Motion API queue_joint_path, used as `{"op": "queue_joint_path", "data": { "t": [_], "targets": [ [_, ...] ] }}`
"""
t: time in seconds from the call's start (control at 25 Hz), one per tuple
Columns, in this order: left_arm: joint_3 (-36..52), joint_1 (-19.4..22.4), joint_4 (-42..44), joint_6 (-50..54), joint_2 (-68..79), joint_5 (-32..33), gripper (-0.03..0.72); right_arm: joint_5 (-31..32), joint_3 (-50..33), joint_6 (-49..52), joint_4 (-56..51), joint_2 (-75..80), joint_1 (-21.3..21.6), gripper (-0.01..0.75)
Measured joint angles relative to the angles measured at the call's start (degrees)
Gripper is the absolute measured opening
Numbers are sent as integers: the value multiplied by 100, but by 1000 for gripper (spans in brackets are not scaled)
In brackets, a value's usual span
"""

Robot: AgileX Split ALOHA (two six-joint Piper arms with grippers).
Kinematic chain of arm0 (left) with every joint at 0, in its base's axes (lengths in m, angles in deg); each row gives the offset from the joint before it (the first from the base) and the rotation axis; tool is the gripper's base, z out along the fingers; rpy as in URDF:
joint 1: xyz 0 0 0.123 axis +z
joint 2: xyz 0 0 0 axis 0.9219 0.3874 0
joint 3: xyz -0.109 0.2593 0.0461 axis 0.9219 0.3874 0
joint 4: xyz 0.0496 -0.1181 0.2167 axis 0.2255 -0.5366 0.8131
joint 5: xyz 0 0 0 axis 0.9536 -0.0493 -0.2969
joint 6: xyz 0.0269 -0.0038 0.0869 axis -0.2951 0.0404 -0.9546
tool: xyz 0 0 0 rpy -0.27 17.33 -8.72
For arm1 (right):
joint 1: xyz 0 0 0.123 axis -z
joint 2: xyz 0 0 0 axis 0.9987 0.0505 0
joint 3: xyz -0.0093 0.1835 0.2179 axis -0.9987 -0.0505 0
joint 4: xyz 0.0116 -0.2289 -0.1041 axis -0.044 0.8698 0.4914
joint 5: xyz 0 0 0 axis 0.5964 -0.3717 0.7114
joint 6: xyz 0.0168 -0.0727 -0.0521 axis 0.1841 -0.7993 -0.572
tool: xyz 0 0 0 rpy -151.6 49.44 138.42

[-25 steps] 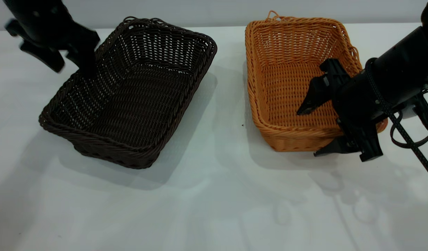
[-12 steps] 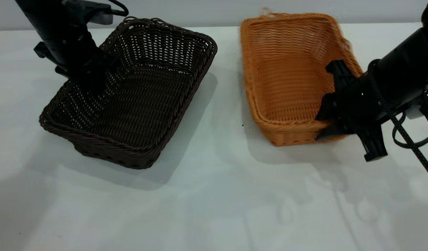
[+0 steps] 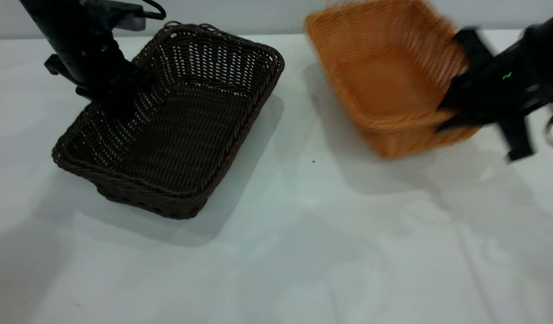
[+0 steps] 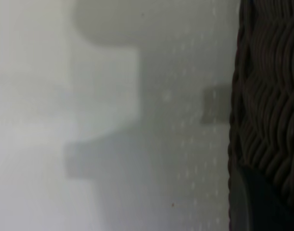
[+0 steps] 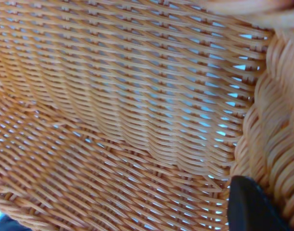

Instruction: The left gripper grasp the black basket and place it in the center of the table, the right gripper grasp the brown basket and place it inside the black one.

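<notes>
Next, I let go of the black basket with my left gripper on the bare white tabletop [image 3: 261,153], over the tiny dark speck.
The black basket [image 3: 182,135] rests on the table [image 3: 276,261] at the left. My left gripper [image 3: 119,102] straddles its far-left rim, one jaw inside and one outside, shut on the wall. In the left wrist view one finger [image 4: 255,207] lies against the dark weave [image 4: 269,96]. The brown basket [image 3: 384,85] is off the table at the back right, tilted and blurred by motion. My right gripper [image 3: 456,114] is shut on its right near rim. In the right wrist view a fingertip [image 5: 250,207] presses beside the braided rim [image 5: 276,120].
A tiny dark speck [image 3: 314,161] lies on the table between the two baskets. A pale wall runs along the back edge. Bare white tabletop spreads across the middle and the whole front.
My right gripper closed on the brown basket's rim and lifted it up and back, tilting it. My left gripper came down onto the black basket's rim, and that basket has shifted slightly.
</notes>
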Motion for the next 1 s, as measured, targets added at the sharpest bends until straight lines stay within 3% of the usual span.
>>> {"op": "queue_joint_path", "data": {
  "t": [0.2,0.48,0.72,1.0],
  "targets": [
    [0,-134,-42,-1097,0,-109,76,1085,-6,-1234,122,-402,1016,61],
    [0,-851,-93,-3844,0,-986,76,3063,-6,-1463,1049,-461,2011,61],
    [0,-1381,82,-4679,46,-1811,76,3996,524,-1387,2021,-499,2299,61],
    [-285,-1741,416,-4936,402,-1872,76,4558,1317,-1056,2567,-505,2299,61]
  ]
}}
